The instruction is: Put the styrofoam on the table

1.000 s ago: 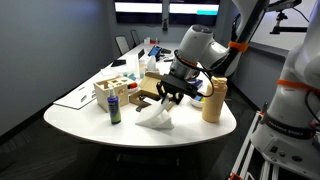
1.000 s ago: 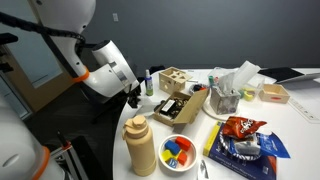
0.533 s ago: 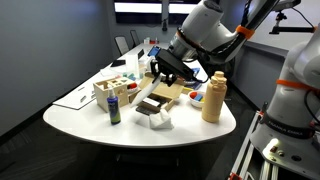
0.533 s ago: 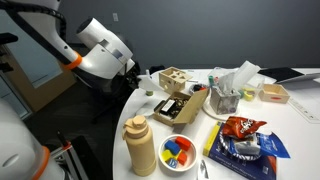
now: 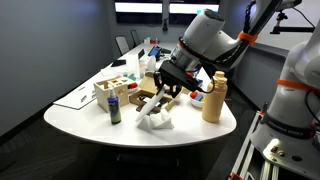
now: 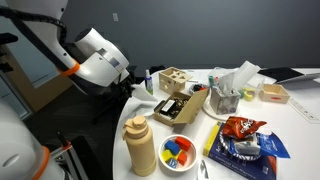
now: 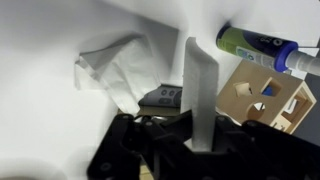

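Next, my gripper sets the styrofoam down flat on the white table [image 5: 144, 120] [image 7: 174, 57], beside the green bottle, and lets go.
The tissue [image 5: 153, 120] is a white lumpy piece whose bulk rests on the white table [image 5: 80, 115] near its rounded end. A thin white styrofoam sheet is held apart from it. In the wrist view the lump [image 7: 112, 70] lies at the upper left and the sheet [image 7: 200, 85] runs down between the black jaws. My gripper [image 5: 160, 97] hangs well above the lump, and in the wrist view [image 7: 200, 135] it is shut on the sheet, with both jaws touching it. In the exterior view from the other side the gripper and the white sheet show beside the arm.
A tall tan bottle [image 5: 212, 100] stands right beside the gripper. A green bottle [image 5: 114, 105] and a wooden shape box [image 7: 265, 100] are close by. A dark remote [image 7: 165, 97] lies under the white sheet. A bowl of coloured blocks [image 6: 178, 150] and a chips bag [image 6: 240, 128] sit further along.
The gripper rose and moved a little sideways over the last second. The tissue lump stays at about the same spot on the table.
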